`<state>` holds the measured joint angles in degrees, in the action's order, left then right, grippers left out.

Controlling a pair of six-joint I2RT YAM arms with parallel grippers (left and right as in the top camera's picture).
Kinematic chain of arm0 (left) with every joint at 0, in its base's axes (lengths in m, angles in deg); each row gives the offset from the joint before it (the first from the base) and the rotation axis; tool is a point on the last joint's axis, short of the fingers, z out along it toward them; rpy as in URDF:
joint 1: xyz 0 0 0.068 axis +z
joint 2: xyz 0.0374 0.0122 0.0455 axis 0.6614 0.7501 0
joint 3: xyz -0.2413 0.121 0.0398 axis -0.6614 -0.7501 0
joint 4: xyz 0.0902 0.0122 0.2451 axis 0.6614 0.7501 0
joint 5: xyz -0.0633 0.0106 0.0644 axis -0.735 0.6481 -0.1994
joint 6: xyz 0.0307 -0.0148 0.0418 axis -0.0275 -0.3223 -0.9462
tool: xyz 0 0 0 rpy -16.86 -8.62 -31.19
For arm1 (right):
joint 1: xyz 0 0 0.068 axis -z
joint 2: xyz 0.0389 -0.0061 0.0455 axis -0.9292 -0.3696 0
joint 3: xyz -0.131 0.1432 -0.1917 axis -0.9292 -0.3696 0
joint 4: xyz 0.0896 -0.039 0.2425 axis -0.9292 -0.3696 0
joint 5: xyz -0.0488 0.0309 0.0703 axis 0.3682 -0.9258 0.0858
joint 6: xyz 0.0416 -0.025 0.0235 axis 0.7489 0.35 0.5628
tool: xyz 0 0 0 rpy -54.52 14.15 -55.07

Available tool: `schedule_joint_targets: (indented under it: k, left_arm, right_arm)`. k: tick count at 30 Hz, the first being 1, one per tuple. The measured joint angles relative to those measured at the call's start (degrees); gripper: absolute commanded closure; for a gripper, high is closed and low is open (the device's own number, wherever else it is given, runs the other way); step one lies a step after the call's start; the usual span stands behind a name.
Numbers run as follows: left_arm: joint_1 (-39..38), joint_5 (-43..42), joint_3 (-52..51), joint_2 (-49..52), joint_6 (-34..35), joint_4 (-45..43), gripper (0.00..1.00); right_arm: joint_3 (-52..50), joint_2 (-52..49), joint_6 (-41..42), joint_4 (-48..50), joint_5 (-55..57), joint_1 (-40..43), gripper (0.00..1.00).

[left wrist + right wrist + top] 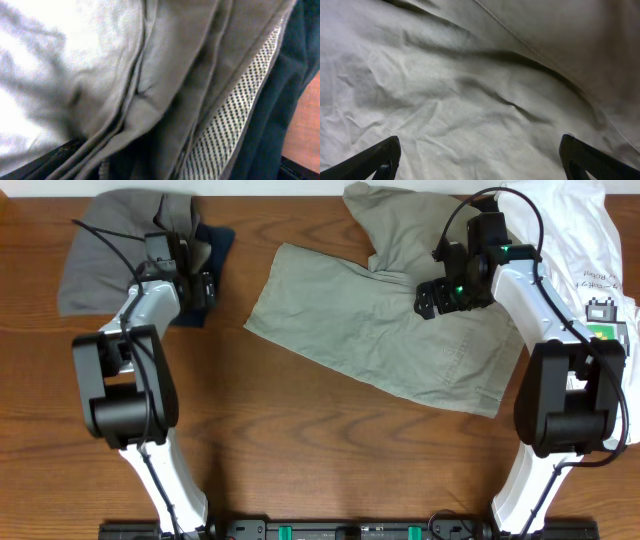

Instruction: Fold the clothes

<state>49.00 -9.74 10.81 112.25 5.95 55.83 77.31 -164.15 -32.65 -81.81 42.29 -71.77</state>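
Note:
I will close my left gripper on the near corner of the leg hem [249, 326] of the khaki shorts, on the side that faces the navy piece.
The large khaki shorts [370, 330] lie spread flat at centre right. My right gripper [440, 295] hovers over their upper right part; in the right wrist view its fingers [480, 157] are wide open over the wrinkled khaki cloth [470, 90] and hold nothing. A folded grey garment [110, 250] and a navy piece [215, 245] lie at the top left. My left gripper [197, 285] is low on that pile. In the left wrist view its fingers [175, 172] show only at the bottom corners, apart, with grey folds [165, 85], mesh lining [235, 115] and navy cloth [280, 95] between them.
A white tee [575, 235] with a green-print label [608, 320] lies bunched at the top right, beside the right arm. The wooden table [300, 440] shows bare wood in front of the shorts. A black rail [340, 530] runs along the front edge.

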Motion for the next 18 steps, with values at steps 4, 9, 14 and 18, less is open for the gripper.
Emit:
schedule_joint_targets:
  k: [4,9,14,18]
  left_arm:
    - [0.11,0.46,-1.29,-5.77,0.83,6.38,0.02]
    - [-2.25,-2.36,-1.36,-15.78,1.90,14.60,0.02]
    - [-7.65,-8.46,-1.31,-17.22,3.04,19.47,0.02]
    - [-11.21,-11.19,-1.36,-13.88,6.08,21.88,0.04]
  right_arm:
    - [0.00,2.93,0.17,-0.15,0.00,0.00,0.01]
    - [0.02,8.90,1.14,-2.19,-0.28,0.00,0.01]
    - [0.11,10.99,1.51,-4.48,-1.20,0.00,0.01]
    - [0.11,10.99,1.55,-5.49,-1.42,0.00,0.01]
